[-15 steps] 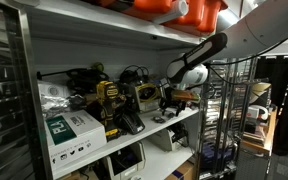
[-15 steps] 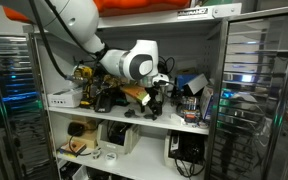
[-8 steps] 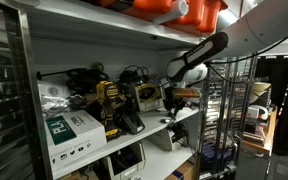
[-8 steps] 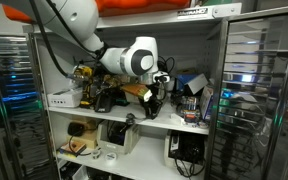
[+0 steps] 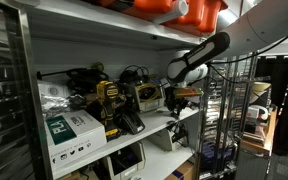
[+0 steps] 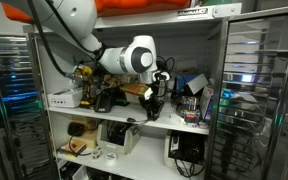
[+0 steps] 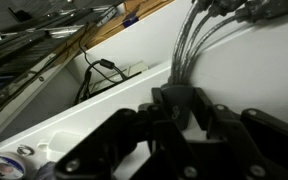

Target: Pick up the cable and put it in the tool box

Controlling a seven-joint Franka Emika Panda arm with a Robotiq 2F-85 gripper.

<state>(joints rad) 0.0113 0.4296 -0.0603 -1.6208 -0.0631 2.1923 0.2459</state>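
Note:
Next, my gripper lets go of the cable's black plug end on the yellow cords inside the tool box (image 5: pixel 153 91).
In the wrist view my gripper (image 7: pixel 176 118) is shut on a black end piece of the cable (image 7: pixel 198 42), whose grey strands fan away over the white shelf. In both exterior views the gripper (image 5: pixel 175 99) (image 6: pixel 154 106) hangs low over the right part of the middle shelf. An open grey storage bin, holding a coiled yellow cable, stands just beside the gripper toward the shelf's middle. Its yellow cable (image 6: pixel 135 90) shows behind the arm's wrist. The gripped cable itself hangs from the gripper over the shelf's edge in the exterior views.
An upright yellow-and-black drill (image 5: pixel 106 105) (image 6: pixel 84 85) and dark tools crowd the shelf's middle. A white-and-green cardboard box (image 5: pixel 72 130) lies at the shelf's front end. Orange cases (image 5: pixel 184 10) sit on the shelf above. Wire racks (image 5: pixel 239 110) stand close beside the shelving.
The jaws have closed from open onto the cable's black end. The arm has hardly moved, lifting only slightly.

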